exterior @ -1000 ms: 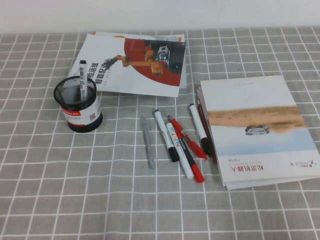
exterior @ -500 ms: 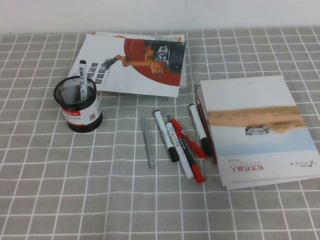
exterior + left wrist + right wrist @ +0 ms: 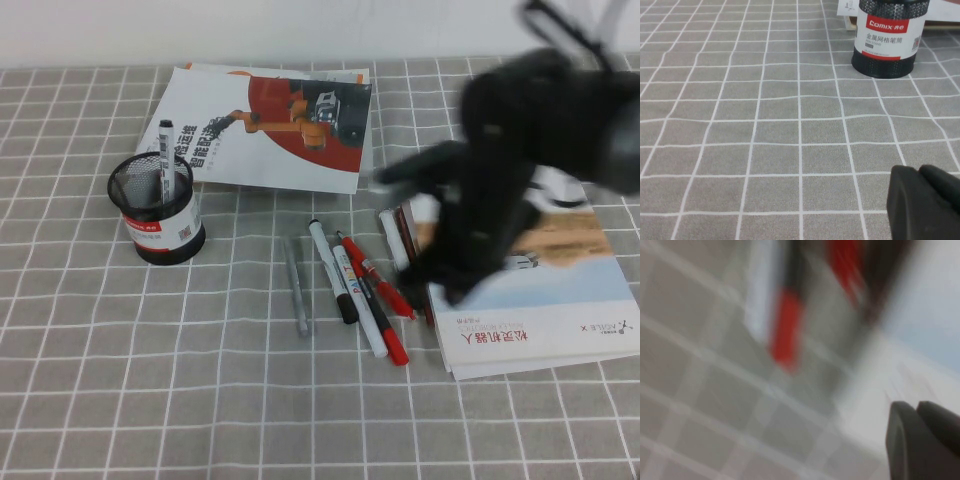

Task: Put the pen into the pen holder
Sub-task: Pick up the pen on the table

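I need to next use my right gripper to take hold of the middle of the pen (image 3: 330,265), the white marker with the black cap that is beside the slim grey pen.
The pen (image 3: 328,262), a white marker with dark print and a black cap, lies on the checked cloth among several pens in the high view. The pen holder (image 3: 160,218) stands at the left with one marker (image 3: 166,150) upright in it. It also shows in the left wrist view (image 3: 886,45). My right gripper (image 3: 442,278) is a dark blur over the book's left edge, right of the pens. In the right wrist view its fingers (image 3: 916,412) look closed and empty. My left gripper (image 3: 919,172) is shut and empty, low over the cloth, short of the holder.
A slim grey pen (image 3: 295,285), a longer white marker with colourful lettering (image 3: 362,318), red pens (image 3: 385,290) and a second white marker (image 3: 392,240) lie around the pen. A book (image 3: 560,310) lies at the right. A brochure (image 3: 270,125) lies behind the holder.
My right arm has swung into the high view from the right and now blurs over the book and the rightmost pens. The pens and the holder have not moved.
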You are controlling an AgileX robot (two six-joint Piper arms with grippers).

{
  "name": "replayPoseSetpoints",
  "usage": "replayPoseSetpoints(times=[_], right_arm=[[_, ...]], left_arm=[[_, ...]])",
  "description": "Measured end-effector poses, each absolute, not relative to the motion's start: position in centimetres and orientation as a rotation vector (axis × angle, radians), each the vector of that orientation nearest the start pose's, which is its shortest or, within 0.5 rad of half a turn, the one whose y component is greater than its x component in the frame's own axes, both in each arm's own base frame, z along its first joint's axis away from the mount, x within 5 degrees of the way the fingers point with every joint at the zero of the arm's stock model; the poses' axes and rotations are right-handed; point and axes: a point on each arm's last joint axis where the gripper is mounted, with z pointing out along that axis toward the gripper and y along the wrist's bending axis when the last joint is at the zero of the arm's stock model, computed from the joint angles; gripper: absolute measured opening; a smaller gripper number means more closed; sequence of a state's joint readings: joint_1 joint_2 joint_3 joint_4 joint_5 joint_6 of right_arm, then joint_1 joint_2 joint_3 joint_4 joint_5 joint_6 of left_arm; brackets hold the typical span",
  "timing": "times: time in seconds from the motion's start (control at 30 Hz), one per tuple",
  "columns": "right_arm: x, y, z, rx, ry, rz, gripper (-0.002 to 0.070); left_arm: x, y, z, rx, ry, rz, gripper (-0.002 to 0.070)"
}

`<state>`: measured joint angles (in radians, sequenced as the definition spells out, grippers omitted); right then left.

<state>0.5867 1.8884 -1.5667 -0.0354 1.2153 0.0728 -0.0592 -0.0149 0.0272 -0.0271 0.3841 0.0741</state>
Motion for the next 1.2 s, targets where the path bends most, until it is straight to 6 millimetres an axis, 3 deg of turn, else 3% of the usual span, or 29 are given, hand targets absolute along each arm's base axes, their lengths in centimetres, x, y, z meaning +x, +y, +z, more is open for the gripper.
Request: replayPoseSetpoints(times=[0.23, 0.5, 0.8, 1.2], right_arm=[[35.8, 27.4, 24.0, -0.832, 2.832, 0.132, 0.0006], [37.4, 31.3, 21.8, -0.841, 2.806, 0.207, 0.0207], [38.2, 31.8, 19.9, -0.814, 2.830, 0.163, 0.0229], [38.3, 31.7, 19.6, -0.772, 2.841, 0.131, 0.0230]], left_arm=[[5.2, -0.4, 17.0, 0.109, 1.877, -0.017, -0.0003], [5.2, -0.4, 17.0, 0.109, 1.877, -0.017, -0.0003], [5.2, -0.4, 17.0, 0.109, 1.877, -0.017, -0.0003], [5.2, -0.4, 17.0, 0.109, 1.877, -0.017, -0.0003]])
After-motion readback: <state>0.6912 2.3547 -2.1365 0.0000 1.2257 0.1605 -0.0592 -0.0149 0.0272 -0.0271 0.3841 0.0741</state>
